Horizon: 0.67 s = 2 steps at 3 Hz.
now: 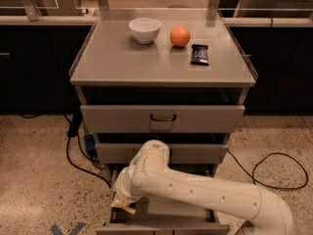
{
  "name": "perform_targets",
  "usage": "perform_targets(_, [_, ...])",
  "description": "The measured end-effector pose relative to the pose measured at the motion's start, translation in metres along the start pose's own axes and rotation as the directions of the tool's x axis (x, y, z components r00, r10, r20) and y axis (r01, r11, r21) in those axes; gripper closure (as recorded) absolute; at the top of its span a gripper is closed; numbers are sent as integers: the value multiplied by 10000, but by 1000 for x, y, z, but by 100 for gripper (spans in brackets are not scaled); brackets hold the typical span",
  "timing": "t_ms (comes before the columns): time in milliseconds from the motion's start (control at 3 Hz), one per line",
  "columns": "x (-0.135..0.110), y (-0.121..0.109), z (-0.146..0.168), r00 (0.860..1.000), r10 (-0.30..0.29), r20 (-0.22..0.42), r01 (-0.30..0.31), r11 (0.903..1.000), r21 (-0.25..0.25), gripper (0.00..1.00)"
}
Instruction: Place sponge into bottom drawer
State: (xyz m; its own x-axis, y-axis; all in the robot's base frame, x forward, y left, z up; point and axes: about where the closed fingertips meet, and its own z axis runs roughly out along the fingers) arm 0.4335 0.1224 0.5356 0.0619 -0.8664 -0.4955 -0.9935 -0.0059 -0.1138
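Note:
The gripper needs to release the sponge on the bottom drawer's grey bottom, toward the drawer front point(145, 212).
The bottom drawer point(195, 226) is pulled open at the foot of the grey cabinet, and its grey floor shows beside my arm. My gripper point(123, 207) reaches down from the white arm into the drawer's left side, close to its left wall. It is shut on the sponge point(125, 209), of which only a small yellow piece shows at the tip. The sponge is held over the drawer floor; I cannot tell whether it touches it.
On the cabinet top stand a white bowl point(145, 29), an orange ball point(180, 35) and a dark snack bar point(199, 54). The top drawer point(163, 117) and middle drawer point(195, 153) are closed. Black cables point(274, 168) lie on the floor on both sides.

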Motion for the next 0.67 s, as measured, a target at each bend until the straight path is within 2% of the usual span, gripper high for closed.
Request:
perform_targets(333, [67, 0, 69, 9710, 694, -2290, -543, 9960, 716, 100])
perform_targets(667, [106, -7, 108, 9484, 1258, -2911, -1008, 9899, 992, 100])
